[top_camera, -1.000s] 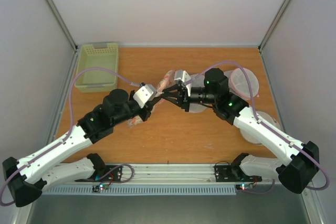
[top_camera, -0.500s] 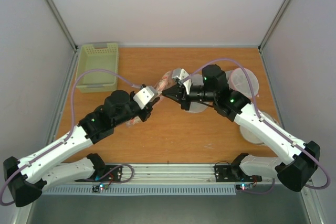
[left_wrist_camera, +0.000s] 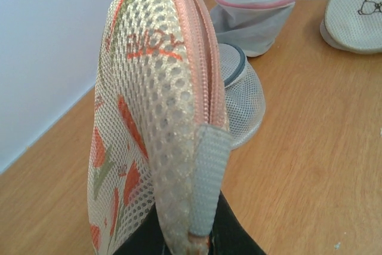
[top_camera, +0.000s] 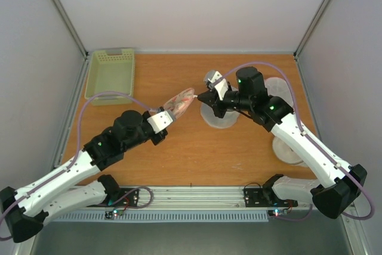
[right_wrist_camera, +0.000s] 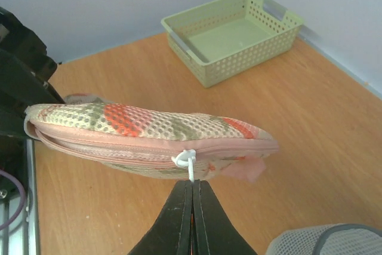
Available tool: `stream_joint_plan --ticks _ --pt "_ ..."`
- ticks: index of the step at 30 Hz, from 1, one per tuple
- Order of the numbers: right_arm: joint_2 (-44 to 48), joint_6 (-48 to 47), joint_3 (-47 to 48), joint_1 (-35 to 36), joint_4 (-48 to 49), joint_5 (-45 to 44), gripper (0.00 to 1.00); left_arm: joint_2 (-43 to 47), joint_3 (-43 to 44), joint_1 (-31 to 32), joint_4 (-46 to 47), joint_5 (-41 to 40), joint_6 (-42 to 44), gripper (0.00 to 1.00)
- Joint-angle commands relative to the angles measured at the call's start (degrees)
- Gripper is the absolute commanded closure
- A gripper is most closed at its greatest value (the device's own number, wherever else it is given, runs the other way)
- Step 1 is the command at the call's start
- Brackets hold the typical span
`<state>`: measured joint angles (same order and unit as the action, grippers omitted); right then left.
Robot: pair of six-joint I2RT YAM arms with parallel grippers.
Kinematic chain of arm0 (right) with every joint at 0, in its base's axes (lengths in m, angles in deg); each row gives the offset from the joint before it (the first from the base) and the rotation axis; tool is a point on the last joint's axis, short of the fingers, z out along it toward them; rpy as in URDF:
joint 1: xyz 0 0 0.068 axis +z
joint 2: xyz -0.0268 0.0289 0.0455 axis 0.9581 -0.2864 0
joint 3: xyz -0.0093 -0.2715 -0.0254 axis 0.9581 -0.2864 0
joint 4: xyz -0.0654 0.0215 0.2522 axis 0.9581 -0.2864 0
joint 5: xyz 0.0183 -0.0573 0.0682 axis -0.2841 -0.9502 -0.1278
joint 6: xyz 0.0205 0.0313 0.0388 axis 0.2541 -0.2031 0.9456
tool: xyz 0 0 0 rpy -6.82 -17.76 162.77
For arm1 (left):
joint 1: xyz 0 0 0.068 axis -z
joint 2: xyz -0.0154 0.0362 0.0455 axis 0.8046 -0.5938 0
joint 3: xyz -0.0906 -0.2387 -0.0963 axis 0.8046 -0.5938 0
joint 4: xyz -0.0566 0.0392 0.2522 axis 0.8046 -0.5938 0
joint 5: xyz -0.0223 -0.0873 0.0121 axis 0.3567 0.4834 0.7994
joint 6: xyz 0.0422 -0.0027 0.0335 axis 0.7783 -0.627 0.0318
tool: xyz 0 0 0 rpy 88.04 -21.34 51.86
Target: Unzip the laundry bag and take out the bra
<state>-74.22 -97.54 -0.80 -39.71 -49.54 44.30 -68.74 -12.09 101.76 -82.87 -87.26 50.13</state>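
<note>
The grey tab of the laundry bag is in my left gripper, far from the zipper pull, so that gripper should take the zip edge (right_wrist_camera: 150, 152) close to the pull.
The laundry bag (top_camera: 180, 100), beige mesh with red-and-green print and pink trim, hangs in the air between my two grippers. My left gripper (top_camera: 163, 117) is shut on its near end, by the grey tab (left_wrist_camera: 206, 177); the bag (left_wrist_camera: 152, 117) stands edge-up in front of that camera. My right gripper (top_camera: 203, 98) is shut on the white zipper pull (right_wrist_camera: 190, 163), with its fingertips (right_wrist_camera: 192, 186) just under the bag (right_wrist_camera: 143, 132). The pull sits near the bag's far end. The pink zip line looks closed along its visible length. The bra is hidden.
A green basket (top_camera: 110, 74) sits at the back left and also shows in the right wrist view (right_wrist_camera: 233, 34). Round white mesh bags lie under and to the right of the right arm (top_camera: 218, 116), (top_camera: 280, 91), (top_camera: 289, 147). Two stand behind the held bag (left_wrist_camera: 253, 13), (left_wrist_camera: 242, 97).
The left arm drew back toward the near left and the right gripper moved right. The bag now hangs stretched between them, clear of the arms.
</note>
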Motion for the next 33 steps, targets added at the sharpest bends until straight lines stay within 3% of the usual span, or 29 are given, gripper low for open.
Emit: stream_joint_plan --ticks 1,6,9,10,11,14,16,17,25,29,31,33 --pt "0.1 -2.4 2.0 -1.5 -2.2 0.9 0.99 3.1 -2.1 -0.1 3.5 1.2 4.6 0.99" --pt "-0.4 0.2 -1.0 -1.4 1.1 6.3 0.99 0.0 -2.3 0.0 5.1 4.3 3.2 1.00" --pt "-0.4 0.9 -2.1 -1.4 1.5 5.5 0.99 -1.1 -5.7 0.0 11.7 4.6 -0.3 0.96" --pt "-0.4 1.5 -2.6 -1.4 1.7 4.9 0.99 -1.3 -7.3 0.0 14.4 5.0 -1.0 0.79" --pt "-0.6 2.1 -3.3 -1.4 1.8 4.3 0.99 -1.5 -8.8 0.0 16.8 6.1 -1.5 0.55" --pt "-0.9 4.4 -7.0 -1.3 3.6 4.0 0.99 -3.7 -10.2 0.0 19.5 8.0 -3.3 0.39" --pt "-1.0 5.9 -9.8 -1.2 5.1 3.9 0.99 -6.3 -8.7 0.0 17.1 9.6 -6.2 0.04" --pt "-1.1 6.3 -10.5 -1.1 5.7 3.9 0.99 -7.1 -7.5 0.0 13.5 10.7 -6.9 0.01" --pt "-1.3 8.9 -8.7 -0.3 5.4 4.0 0.99 -4.7 3.3 0.0 2.8 13.8 -19.0 0.01" --pt "-0.9 14.0 -7.1 1.6 5.9 1.2 0.99 -12.2 10.3 0.0 -7.9 10.1 -32.3 0.13" --pt "-0.5 17.3 -6.2 1.9 6.5 -0.4 0.99 -12.6 10.5 -0.1 -8.2 9.7 -35.6 0.15" --pt "0.1 19.8 -6.0 2.2 8.0 -0.1 0.99 -11.4 9.6 -0.1 -6.5 6.9 -37.2 0.24"
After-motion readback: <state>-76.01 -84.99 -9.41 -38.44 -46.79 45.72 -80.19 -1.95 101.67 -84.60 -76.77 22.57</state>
